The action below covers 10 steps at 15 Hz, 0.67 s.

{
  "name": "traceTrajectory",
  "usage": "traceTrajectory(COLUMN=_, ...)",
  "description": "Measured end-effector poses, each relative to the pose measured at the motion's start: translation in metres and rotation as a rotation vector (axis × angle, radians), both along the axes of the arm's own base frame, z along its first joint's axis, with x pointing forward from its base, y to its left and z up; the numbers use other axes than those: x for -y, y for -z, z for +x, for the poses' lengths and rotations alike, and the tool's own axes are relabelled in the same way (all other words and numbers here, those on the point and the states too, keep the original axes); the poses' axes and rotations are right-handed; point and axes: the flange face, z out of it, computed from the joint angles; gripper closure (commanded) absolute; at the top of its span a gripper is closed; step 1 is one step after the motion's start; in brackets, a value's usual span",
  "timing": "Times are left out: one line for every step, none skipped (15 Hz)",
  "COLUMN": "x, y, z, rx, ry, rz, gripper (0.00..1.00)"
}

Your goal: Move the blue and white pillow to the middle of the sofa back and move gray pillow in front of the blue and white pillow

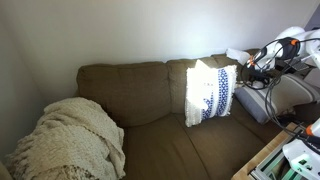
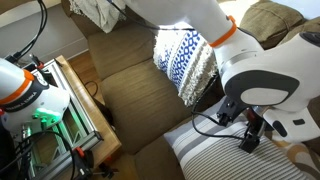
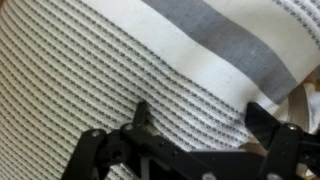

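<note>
Next, my gripper pinches the gray pillow's edge (image 3: 243,108) by the white band before moving that pillow, since my open fingers are mostly over its flat striped side.
The blue and white pillow (image 1: 211,92) (image 2: 186,58) stands upright against the right-hand cushion of the olive-brown sofa back (image 1: 125,85). The gray pillow (image 3: 110,60) (image 2: 225,152), finely striped with a darker gray band (image 3: 215,30), lies at the sofa's end by the robot. It fills the wrist view. My gripper (image 3: 203,120) (image 2: 252,134) hangs just above it. The jaws are open, one black finger (image 3: 140,115) on each side over the fabric, nothing between them. Whether the fingertips touch the fabric I cannot tell.
A cream knitted blanket (image 1: 70,140) (image 2: 95,10) is heaped on the sofa's far end. A wooden table (image 2: 78,105) with electronics and cables stands in front of the sofa near the robot. The robot's white arm (image 2: 255,75) reaches across the near seat cushion.
</note>
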Motion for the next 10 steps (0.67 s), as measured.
traceTrajectory(x=0.001, y=0.003, z=0.001, rx=0.012, ry=0.007, rz=-0.021, gripper=0.00)
traceTrajectory(x=0.002, y=0.007, z=0.002, rx=0.020, ry=0.017, rz=-0.035, gripper=0.00)
traceTrajectory(x=0.003, y=0.010, z=0.002, rx=0.022, ry=0.026, rz=-0.042, gripper=0.00)
traceTrajectory(x=0.003, y=0.014, z=0.002, rx=0.021, ry=0.035, rz=-0.045, gripper=0.01)
traceTrajectory(x=0.002, y=0.018, z=0.002, rx=0.017, ry=0.037, rz=-0.043, gripper=0.25)
traceTrajectory(x=0.002, y=0.022, z=0.001, rx=0.011, ry=0.038, rz=-0.039, gripper=0.26)
traceTrajectory(x=0.002, y=0.026, z=0.000, rx=0.005, ry=0.039, rz=-0.036, gripper=0.29)
traceTrajectory(x=0.003, y=0.029, z=-0.001, rx=-0.001, ry=0.040, rz=-0.032, gripper=0.36)
traceTrajectory(x=0.003, y=0.031, z=-0.002, rx=-0.004, ry=0.041, rz=-0.030, gripper=0.45)
traceTrajectory(x=0.004, y=0.031, z=-0.001, rx=-0.002, ry=0.041, rz=-0.030, gripper=0.52)
